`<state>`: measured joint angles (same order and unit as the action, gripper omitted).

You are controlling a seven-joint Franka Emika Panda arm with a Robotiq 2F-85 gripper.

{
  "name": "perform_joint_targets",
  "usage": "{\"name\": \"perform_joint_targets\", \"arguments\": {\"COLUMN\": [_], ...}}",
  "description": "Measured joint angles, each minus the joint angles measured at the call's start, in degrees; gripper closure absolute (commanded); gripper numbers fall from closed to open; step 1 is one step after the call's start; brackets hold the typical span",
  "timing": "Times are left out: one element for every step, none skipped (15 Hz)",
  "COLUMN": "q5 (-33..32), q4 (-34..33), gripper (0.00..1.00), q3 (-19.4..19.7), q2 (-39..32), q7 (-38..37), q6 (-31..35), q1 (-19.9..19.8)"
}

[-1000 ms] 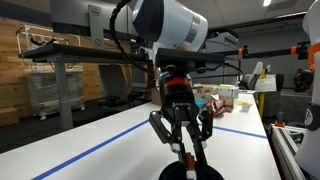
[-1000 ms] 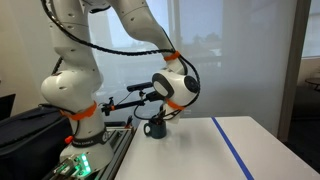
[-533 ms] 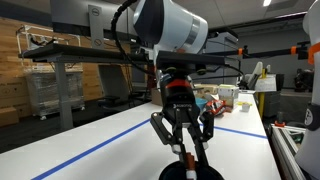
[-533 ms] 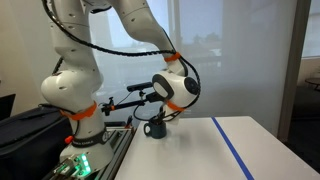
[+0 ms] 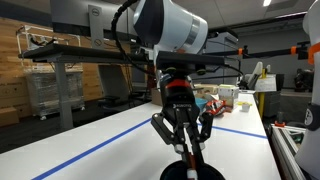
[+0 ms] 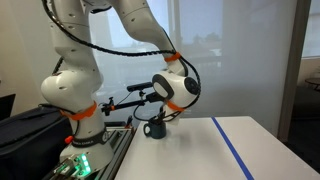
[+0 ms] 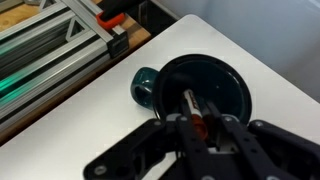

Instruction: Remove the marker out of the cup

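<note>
The robot's gripper will release the marker on the white table [image 5: 199, 149] between the cup and the blue tape line.
The cup [image 7: 236, 92] is round and dark with a handle on its left, and stands on the white table. It also shows in both exterior views [image 5: 196, 173] [image 6: 156, 129]. The marker [image 7: 191, 105] stands in the cup, with its orange end and paler body showing between my fingers. My gripper [image 7: 199, 124] reaches at a slant down into the cup's mouth, and its fingers are shut on the marker. In the exterior views the gripper [image 5: 187, 150] [image 6: 162, 118] sits right over the cup and in one of them the marker shows between its fingers.
A blue tape line [image 5: 95, 150] [image 6: 236, 150] crosses the white table. An aluminium rail [image 7: 60, 55] with green light runs along the table edge by the cup. Boxes and clutter [image 5: 225, 100] stand at the far end of the table.
The fingers have drawn in a little around the marker. The arm and the cup have stayed in place.
</note>
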<state>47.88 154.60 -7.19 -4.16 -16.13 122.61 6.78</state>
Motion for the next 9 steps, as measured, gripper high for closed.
{"name": "perform_joint_targets", "arguments": {"q5": [0.0,0.0,0.0,0.0,0.0,0.0,0.0,0.0,0.0], "q4": [0.0,0.0,0.01,0.01,0.01,0.01,0.01,0.01,0.01], "gripper": [0.9,0.95,0.96,0.95,0.95,0.95,0.95,0.95,0.95], "q3": [0.04,0.06,0.1,0.13,0.17,0.21,0.23,0.23,0.23], "q2": [0.0,0.0,0.0,0.01,0.01,0.01,0.02,0.04,0.13], "q7": [0.07,0.2,0.39,0.51,0.65,0.8,0.94,1.1,1.22], "q6": [0.0,0.0,0.0,-0.01,-0.01,-0.01,-0.02,-0.03,-0.04], "q1": [0.0,-0.01,-0.02,-0.02,-0.02,-0.02,-0.02,-0.02,-0.02]}}
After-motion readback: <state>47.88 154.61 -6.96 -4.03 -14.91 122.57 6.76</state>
